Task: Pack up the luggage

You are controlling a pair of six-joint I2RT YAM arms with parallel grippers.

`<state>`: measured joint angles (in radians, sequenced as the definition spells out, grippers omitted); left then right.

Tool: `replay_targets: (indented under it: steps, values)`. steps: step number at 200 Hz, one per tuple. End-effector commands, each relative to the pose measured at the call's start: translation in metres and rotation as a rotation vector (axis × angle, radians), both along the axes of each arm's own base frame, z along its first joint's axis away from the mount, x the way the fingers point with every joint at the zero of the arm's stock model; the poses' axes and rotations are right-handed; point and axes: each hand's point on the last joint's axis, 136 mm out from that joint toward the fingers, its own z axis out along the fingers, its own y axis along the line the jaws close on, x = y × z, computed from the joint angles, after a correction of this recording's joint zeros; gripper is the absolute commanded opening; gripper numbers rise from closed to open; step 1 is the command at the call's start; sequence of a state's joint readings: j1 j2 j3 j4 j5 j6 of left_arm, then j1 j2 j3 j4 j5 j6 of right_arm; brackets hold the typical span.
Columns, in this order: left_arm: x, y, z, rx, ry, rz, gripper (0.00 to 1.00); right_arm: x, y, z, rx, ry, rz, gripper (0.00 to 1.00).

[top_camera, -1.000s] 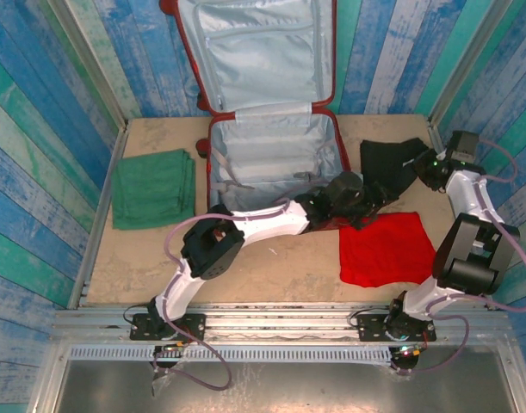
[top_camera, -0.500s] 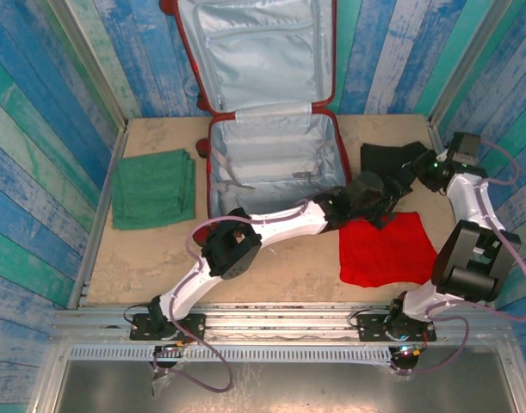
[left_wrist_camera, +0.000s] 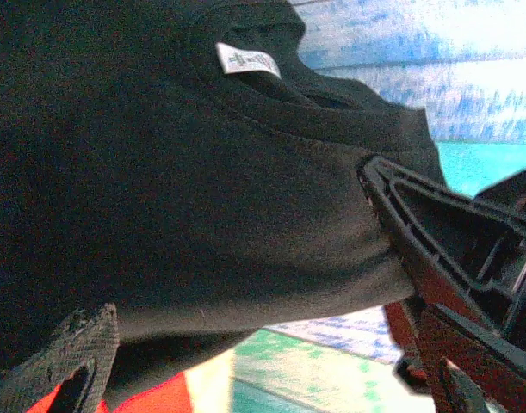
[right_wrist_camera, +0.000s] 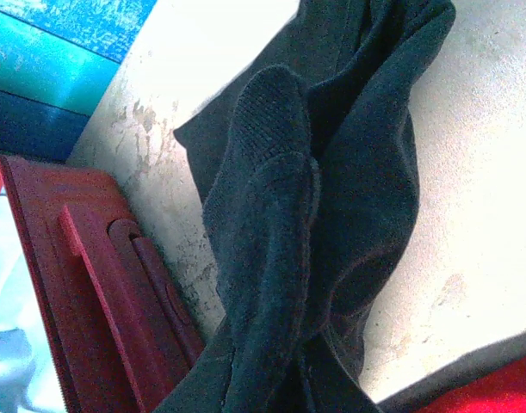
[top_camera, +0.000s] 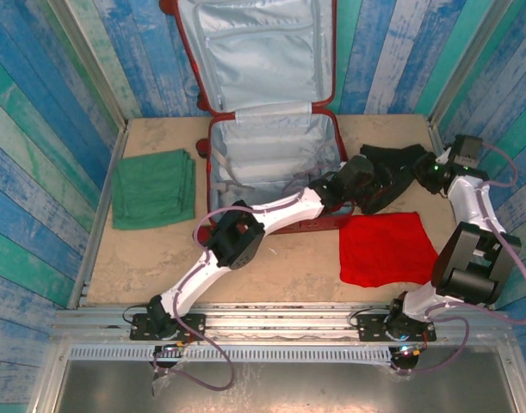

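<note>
My left gripper needs to back away and take the garment's end [top_camera: 373,206] beside the red cloth before spreading it, as the black garment hangs bunched from my right gripper.
The luggage [top_camera: 275,155] lies open on the table, its lid leaning on the back wall and its pale lining showing; its red shell [right_wrist_camera: 90,284] is also in the right wrist view. A black garment [top_camera: 392,168] hangs bunched just right of the suitcase, strung between both grippers. My right gripper [top_camera: 424,169] is shut on its right end, fingers pressed together in the cloth [right_wrist_camera: 284,155]. My left gripper [top_camera: 359,176] is at the garment's left end. Its fingers stand well apart [left_wrist_camera: 237,249], and the black garment [left_wrist_camera: 202,172] with a white label drapes across them.
A folded red cloth [top_camera: 385,248] lies on the table in front of the garment. A stack of green cloth [top_camera: 153,188] sits at the left. Painted plank walls close in the table on three sides.
The left gripper reached right to the black garment, then moved toward the back wall. The garment went from lying flat to bunched and lifted between the two grippers.
</note>
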<state>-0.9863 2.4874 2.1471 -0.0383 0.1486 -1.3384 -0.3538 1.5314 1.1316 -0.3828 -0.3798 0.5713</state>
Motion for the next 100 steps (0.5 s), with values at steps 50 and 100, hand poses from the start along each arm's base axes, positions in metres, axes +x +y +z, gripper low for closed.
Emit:
replay_targets:
  steps: [50, 100]
  values:
    - [-0.075, 0.08, 0.022, 0.719, -1.263, -0.616, 0.94, 0.001, 0.004, 0.012, 0.037, -0.037, 0.059, 0.01]
    - [-0.093, 0.073, -0.008, 0.891, -1.466, -0.738, 0.94, 0.002, 0.01, 0.012, 0.071, -0.042, 0.085, 0.0]
